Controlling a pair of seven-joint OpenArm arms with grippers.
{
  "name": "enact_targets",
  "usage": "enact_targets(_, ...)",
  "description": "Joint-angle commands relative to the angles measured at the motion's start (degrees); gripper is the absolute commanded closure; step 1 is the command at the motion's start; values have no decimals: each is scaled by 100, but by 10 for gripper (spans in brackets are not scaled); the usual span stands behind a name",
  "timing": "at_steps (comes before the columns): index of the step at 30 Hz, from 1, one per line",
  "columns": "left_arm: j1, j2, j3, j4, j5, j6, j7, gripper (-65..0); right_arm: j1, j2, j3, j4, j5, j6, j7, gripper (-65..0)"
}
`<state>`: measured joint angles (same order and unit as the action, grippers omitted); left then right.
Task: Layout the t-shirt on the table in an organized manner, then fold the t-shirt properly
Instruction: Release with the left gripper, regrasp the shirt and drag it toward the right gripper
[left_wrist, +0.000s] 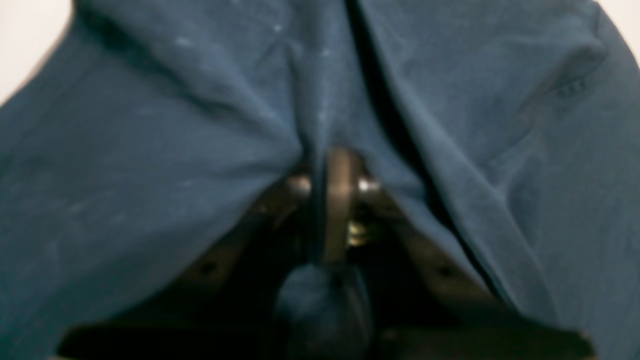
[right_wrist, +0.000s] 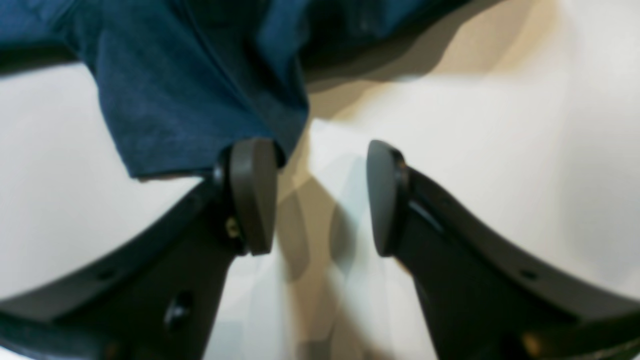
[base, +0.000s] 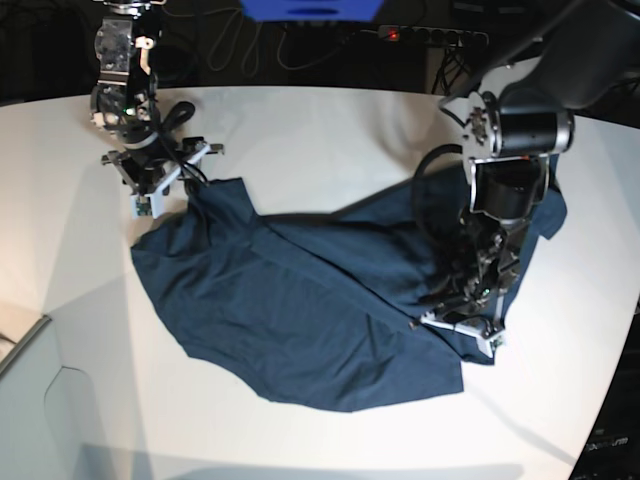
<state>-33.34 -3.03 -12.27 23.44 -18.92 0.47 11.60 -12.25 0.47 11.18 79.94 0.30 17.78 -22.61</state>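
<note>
The t-shirt's cloth is still pinched in my left gripper (base: 508, 250). Next, I should lift and pull it across the white table; it's too early to release it here.
The dark navy t-shirt (base: 300, 300) lies rumpled across the middle of the white table (base: 330, 130), with folds running along it. My left gripper (left_wrist: 327, 200) is shut on a pinch of the t-shirt (left_wrist: 150, 150), whose cloth fills the left wrist view. In the base view that gripper (base: 452, 300) presses down on the shirt's right part. My right gripper (right_wrist: 320, 197) stands open over bare table (right_wrist: 500, 150). Its left fingertip (right_wrist: 252, 195) touches a hem corner of the t-shirt (right_wrist: 190, 100), and nothing lies between its fingers. In the base view it (base: 170, 185) sits at the shirt's far left corner.
A power strip (base: 430, 35), cables and a blue object (base: 310, 8) lie beyond the table's far edge. A grey surface (base: 20, 340) meets the table at the front left. The table's curved edge runs along the right (base: 610, 380).
</note>
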Motion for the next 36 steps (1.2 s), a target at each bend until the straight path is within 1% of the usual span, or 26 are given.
enact_targets(1, -160, -18, 1, 51, -29, -7, 40, 0, -10, 1, -6, 1, -25, 46, -196, -292)
enact_targets(2, -160, -18, 1, 87, -29, -7, 40, -22, -10, 1, -6, 1, -25, 46, -196, -292)
enact_targets(4, -160, -18, -25, 131, -64, -7, 40, 0, -1, 1, -6, -7, -25, 46, -196, -292)
enact_targets(7, -160, -9, -34, 465, -135, -7, 49, -1, -1, 1, -6, -7, -25, 46, -196, -292)
enact_targets(8, -116, -18, -34, 755, -249, -7, 84, -1, -1, 1, -6, -7, -25, 46, -196, -292)
enact_targets(10, 112, -27, -34, 1458, -521, -7, 357, -1, -1, 1, -6, -7, -25, 46, -196, -292)
enact_targets(14, 473, -27, -17, 3251, -891, -7, 902, -1, 60, 1, -6, 1, -25, 46, -187, -292)
enact_targets(16, 552, -9, -17, 4034, -917, -7, 1095, -1, 104, 1, -6, -7, -25, 46, -196, -292)
enact_targets(19, 552, 17, 1, 4860, -917, -7, 1342, -1, 175, 1, 29, -16, -25, 46, -187, -292)
enact_targets(25, 534, 26, 27, 6161, -926, -16, 1931, -1, 377, 19, 38, 10, -25, 46, -196, -292)
enact_targets(28, 877, 26, -8, 6777, -926, -16, 2203, -1, 386, 10, 38, 19, -25, 46, -196, -292)
enact_targets(33, 1756, -27, -34, 7462, -926, -43, 2212, -1, 342, -43, 3, 19, -25, 46, -196, -292)
enact_targets(36, 2117, -106, -78, 7498, -917, -43, 2203, -1, 289, -131, -6, 19, -25, 46, -196, -292)
